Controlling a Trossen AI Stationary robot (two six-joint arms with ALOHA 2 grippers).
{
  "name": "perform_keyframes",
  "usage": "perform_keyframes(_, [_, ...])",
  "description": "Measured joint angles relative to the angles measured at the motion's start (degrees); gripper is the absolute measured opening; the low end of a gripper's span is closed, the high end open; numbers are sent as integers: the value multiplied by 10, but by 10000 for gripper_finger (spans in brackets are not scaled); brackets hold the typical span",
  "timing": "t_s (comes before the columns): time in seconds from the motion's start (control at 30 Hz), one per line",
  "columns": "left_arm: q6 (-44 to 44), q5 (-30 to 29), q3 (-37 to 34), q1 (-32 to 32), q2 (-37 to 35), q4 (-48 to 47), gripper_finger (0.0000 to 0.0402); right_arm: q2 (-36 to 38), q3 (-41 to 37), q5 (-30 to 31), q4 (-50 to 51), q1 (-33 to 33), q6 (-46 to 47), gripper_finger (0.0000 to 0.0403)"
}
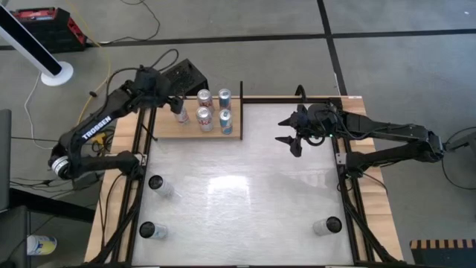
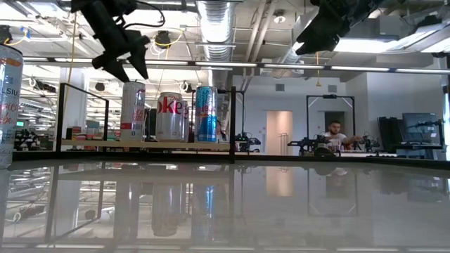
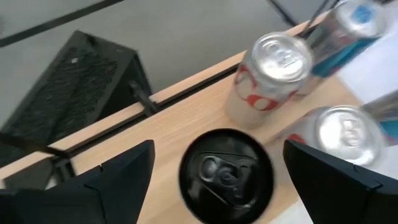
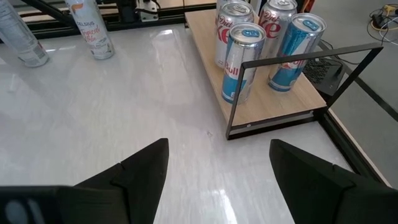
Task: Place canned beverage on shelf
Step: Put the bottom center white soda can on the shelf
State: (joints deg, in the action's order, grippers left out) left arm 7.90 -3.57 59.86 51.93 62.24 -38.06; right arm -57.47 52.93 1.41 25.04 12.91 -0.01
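My left gripper is to close empty by the shelf's near edge [image 1: 166,136], beside the black-topped can, and its fingers will be together next to that can.
The shelf [image 1: 167,131] is a light-wood plank at the table's far left, and several cans stand upright on it. A black-topped can [image 3: 227,174] stands on the plank's left part. My left gripper [image 3: 217,147] hangs open just above this can, with a finger off to each side and clear of it; in the low view the left gripper [image 2: 126,60] is above the can [image 2: 132,111]. A red-and-white can [image 3: 267,81] and others stand beside it. My right gripper [image 1: 291,138] waits open over the table, right of the shelf.
Three more cans stand on the white tabletop: two near the left edge [image 1: 156,183] [image 1: 147,230] and one at the near right [image 1: 327,225]. The shelf's thin black uprights [image 4: 239,93] frame its corners. A black box [image 1: 186,74] sits beyond the table's far edge.
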Motion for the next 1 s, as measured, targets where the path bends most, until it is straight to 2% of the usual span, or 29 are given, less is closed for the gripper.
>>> perform_keyframes(0.1, [4, -41, 0, -19, 14, -1, 340, 0, 0, 0, 0, -1, 6, 302])
perform_keyframes(0.47, [11, -69, 0, -46, 47, -1, 337, 0, 0, 0, 3, -1, 11, 302])
perform_keyframes(0.57, [14, -74, 0, -46, 47, -5, 315, 0, 0, 0, 3, 0, 11, 302])
perform_keyframes(0.8, [-1, -66, 0, -46, 47, -10, 231, 0, 0, 0, 2, -1, 11, 302])
perform_keyframes(1.0, [-85, -15, 0, -45, 47, -4, 231, 0, 0, 0, 3, 0, 11, 302])
